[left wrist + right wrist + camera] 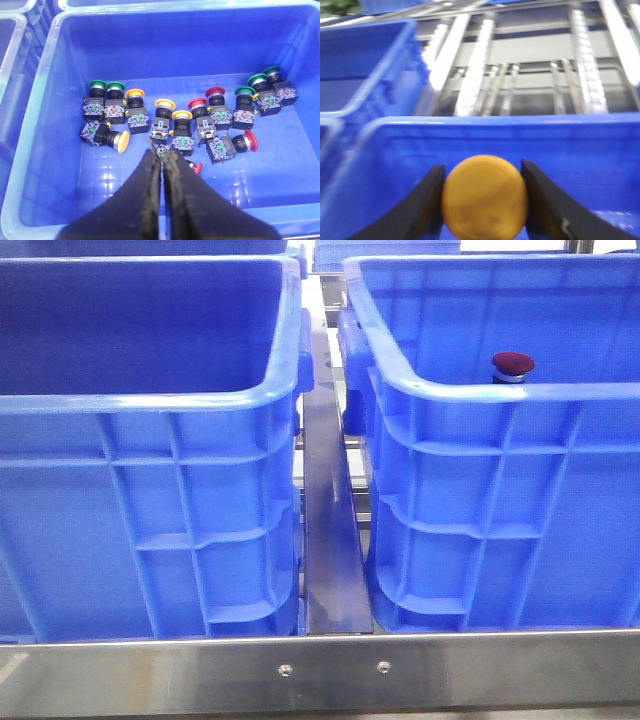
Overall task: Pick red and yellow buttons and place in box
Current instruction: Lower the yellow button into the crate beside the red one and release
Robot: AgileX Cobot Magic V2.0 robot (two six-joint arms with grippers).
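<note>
The yellow button, now held above a blue box, will be let go by my right gripper behind the blue box's near rim (621, 364), a little beside the dark red button.
My right gripper (483, 172) is shut on a yellow button (485, 200), whose domed cap fills the space between the two black fingers, above a blue box (580, 145). In the front view a dark red button (512, 364) with a silver collar shows inside the right blue box (470, 390), just above its near rim. My left gripper (161, 152) is shut with nothing visibly held. It hangs over another blue crate (45, 130) that holds several red, yellow and green buttons. A small red button (197, 167) lies partly hidden behind its right finger. Neither gripper shows in the front view.
A second blue crate (150, 390) stands left of the box, with a metal rail (328, 500) between them. A steel frame bar (320, 672) runs along the front. Metal rollers (520, 75) lie beyond the box in the right wrist view.
</note>
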